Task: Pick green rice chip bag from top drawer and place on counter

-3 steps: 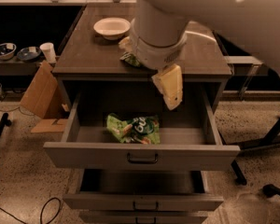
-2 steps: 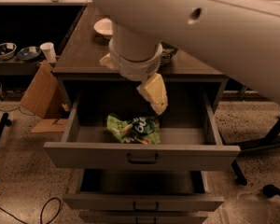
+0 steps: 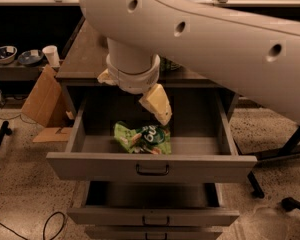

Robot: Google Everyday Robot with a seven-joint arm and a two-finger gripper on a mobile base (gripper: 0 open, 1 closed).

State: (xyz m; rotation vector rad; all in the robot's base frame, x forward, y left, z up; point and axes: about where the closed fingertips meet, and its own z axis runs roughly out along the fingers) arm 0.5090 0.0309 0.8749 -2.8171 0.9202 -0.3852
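The green rice chip bag lies flat in the open top drawer, so next my gripper closes on the back part (image 3: pixel 145 132) of the bag.
The green rice chip bag (image 3: pixel 144 138) lies flat on the floor of the open top drawer (image 3: pixel 150 166), near its front middle. My gripper (image 3: pixel 132 98) hangs from the big white arm just above the drawer's back, over and slightly behind the bag. Its cream fingers are spread apart, one (image 3: pixel 157 104) pointing down toward the bag, the other (image 3: pixel 105 77) at the left by the counter edge. It holds nothing. The dark wood-grain counter (image 3: pixel 85 59) tops the cabinet and is mostly hidden by the arm.
A darker green bag (image 3: pixel 170 64) peeks out on the counter behind the arm. The second drawer (image 3: pixel 150 216) stands slightly open below. Cardboard (image 3: pixel 42 99) leans at the cabinet's left. A cup (image 3: pixel 51 55) and bowls (image 3: pixel 30 57) sit at far left. Chair legs (image 3: pixel 290 149) stand at right.
The arm and gripper have swung left and come lower over the drawer. The white bowl on the counter is now hidden behind the arm. The bag has not moved.
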